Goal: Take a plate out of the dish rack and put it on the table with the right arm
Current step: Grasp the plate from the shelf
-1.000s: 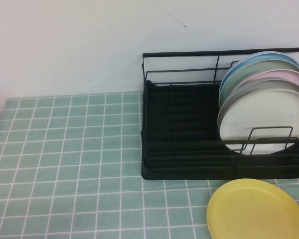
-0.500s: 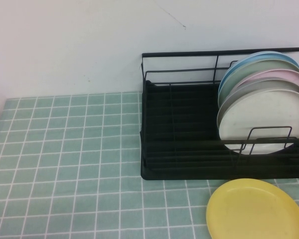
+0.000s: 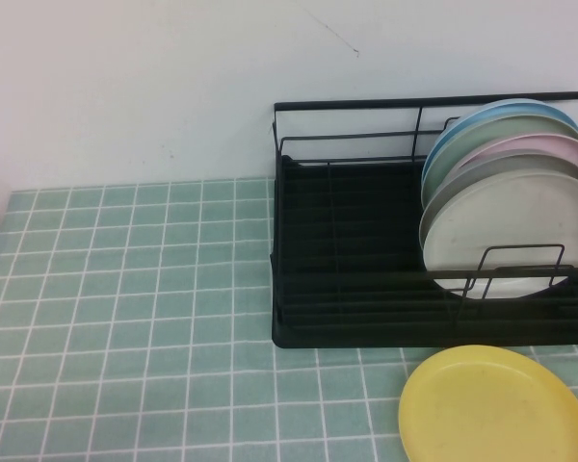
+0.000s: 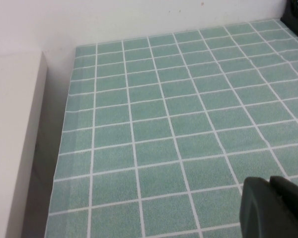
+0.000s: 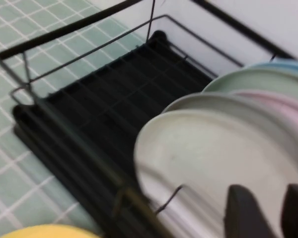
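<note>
My right gripper will next travel over to the off-white plate's upper rim (image 3: 564, 180), at the front of the row in the dish rack, and close there.
The black wire dish rack (image 3: 347, 241) stands at the back right of the mint-green gridded table (image 3: 125, 289). The off-white plate (image 3: 520, 226) leans upright at the front of a row of plates at the rack's right end. Only the tip of my right gripper shows in the high view, at the right edge. In the right wrist view my right gripper (image 5: 269, 208) is open, its two dark fingers apart just in front of the off-white plate's (image 5: 208, 153) face and holding nothing. My left gripper (image 4: 272, 198) hovers over bare table far to the left, shut and empty.
Behind the off-white plate stand grey (image 3: 501, 168), pink (image 3: 549, 146), green (image 3: 506, 130) and blue (image 3: 520, 108) plates. A yellow plate (image 3: 496, 404) lies flat on the table in front of the rack. A white wall backs the table; a white ledge (image 4: 15, 139) borders its left edge.
</note>
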Tool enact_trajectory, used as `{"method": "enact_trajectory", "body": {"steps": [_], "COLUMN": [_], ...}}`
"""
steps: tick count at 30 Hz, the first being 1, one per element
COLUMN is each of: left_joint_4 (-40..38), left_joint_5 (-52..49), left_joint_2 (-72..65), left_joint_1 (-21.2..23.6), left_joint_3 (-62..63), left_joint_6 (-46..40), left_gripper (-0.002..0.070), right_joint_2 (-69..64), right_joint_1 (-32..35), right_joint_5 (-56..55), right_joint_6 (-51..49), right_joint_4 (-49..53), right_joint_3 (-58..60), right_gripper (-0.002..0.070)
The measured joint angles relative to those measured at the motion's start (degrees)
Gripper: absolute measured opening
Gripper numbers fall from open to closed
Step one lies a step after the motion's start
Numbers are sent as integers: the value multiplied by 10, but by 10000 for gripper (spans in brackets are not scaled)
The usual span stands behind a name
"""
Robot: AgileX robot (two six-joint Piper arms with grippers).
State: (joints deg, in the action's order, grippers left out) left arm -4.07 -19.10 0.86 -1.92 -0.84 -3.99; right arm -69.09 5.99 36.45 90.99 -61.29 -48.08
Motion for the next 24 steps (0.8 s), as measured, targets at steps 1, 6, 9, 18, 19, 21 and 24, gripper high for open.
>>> {"method": "enact_trajectory", "body": {"steps": [1, 6, 9, 18, 19, 21, 24], "left_joint_4": [0, 0, 0, 0, 0, 0, 0], "left_joint_5": [0, 0, 0, 0, 0, 0, 0], "left_joint_2": [0, 0, 0, 0, 0, 0, 0], "left_joint_1": [0, 0, 0, 0, 0, 0, 0], "left_joint_3": [0, 0, 0, 0, 0, 0, 0], "left_joint_6": [0, 0, 0, 0, 0, 0, 0], "left_gripper": [-4, -4, -4, -4, -4, -4, -4], "right_joint_2": [-12, -83, -121, -181, -184, -193, -202], "right_joint_1": [0, 0, 0, 0, 0, 0, 0], "right_joint_5": [0, 0, 4, 20, 20, 20, 8], "right_joint_6": [13, 81, 122, 230, 240, 253, 266], "right_joint_4": [-2, -10, -11, -11, -11, -10, -10], "right_joint_3": [-10, -70, -92, -113, -116, -120, -122], "right_gripper": [174, 304, 320, 325, 325, 325, 326]}}
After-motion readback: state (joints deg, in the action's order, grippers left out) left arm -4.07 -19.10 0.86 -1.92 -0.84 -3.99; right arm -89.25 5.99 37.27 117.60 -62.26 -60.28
